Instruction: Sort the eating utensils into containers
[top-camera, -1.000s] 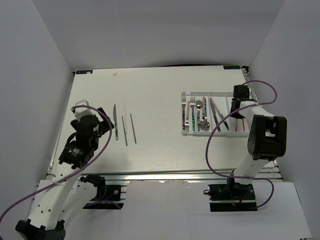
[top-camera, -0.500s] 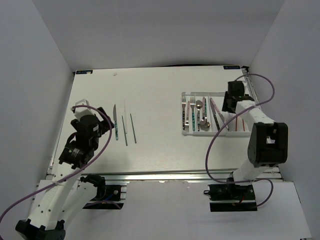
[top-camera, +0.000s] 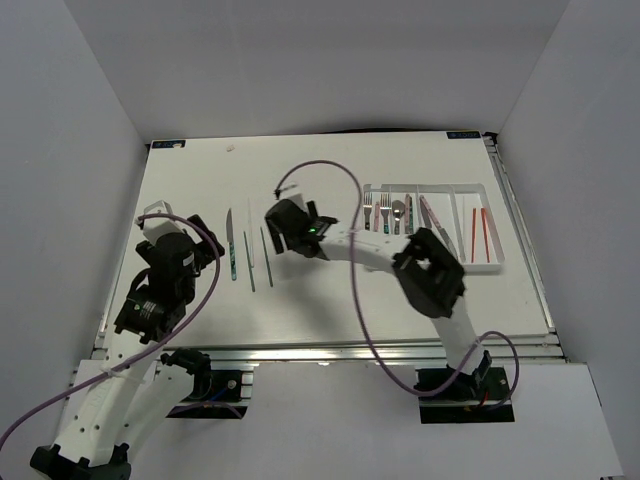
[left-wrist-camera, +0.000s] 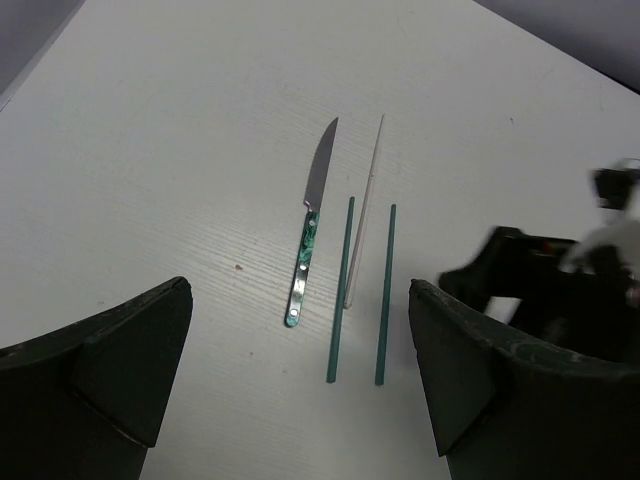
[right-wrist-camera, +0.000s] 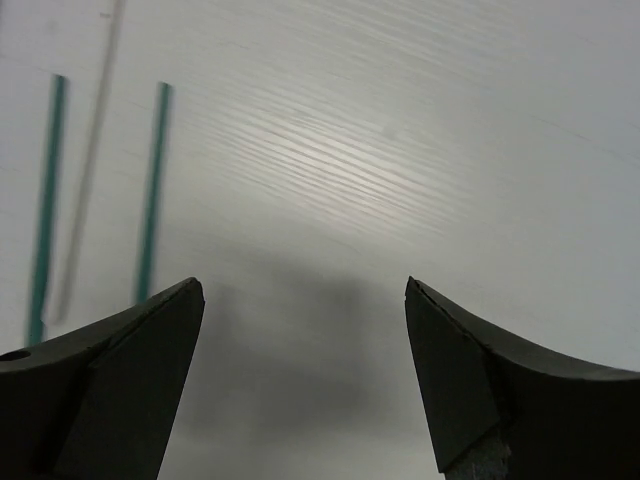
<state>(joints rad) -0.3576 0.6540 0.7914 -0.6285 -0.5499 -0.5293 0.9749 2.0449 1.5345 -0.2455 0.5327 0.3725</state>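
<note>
I need to next pick up the green chopstick closest to the white tray with my right gripper, closing on the chopstick's near half (top-camera: 268, 264) (right-wrist-camera: 149, 245), just below its middle.
Four eating utensils lie on the table at left: a teal-handled knife (top-camera: 231, 246) (left-wrist-camera: 310, 240), two green chopsticks (top-camera: 266, 256) (left-wrist-camera: 385, 295) (right-wrist-camera: 153, 190) and a pale stick (left-wrist-camera: 365, 225) between them. The white tray of containers (top-camera: 433, 265) at right holds forks, spoons and two red chopsticks (top-camera: 481, 232). My right gripper (top-camera: 280, 235) (right-wrist-camera: 302, 285) is stretched across the table. It hovers open and empty just right of the green chopsticks. My left gripper (top-camera: 165, 222) (left-wrist-camera: 300, 290) stands open above the table, left of the knife, with nothing in it.
The right arm (top-camera: 380, 248) spans the table's middle, and its purple cable (top-camera: 320, 168) loops over it. In the left wrist view the right gripper's dark body (left-wrist-camera: 560, 290) sits close to the right green chopstick. White walls enclose the table.
My right gripper opened over the tray's right compartment, left a red chopstick there, and swung left across the table to the green chopsticks. The left arm barely moved.
</note>
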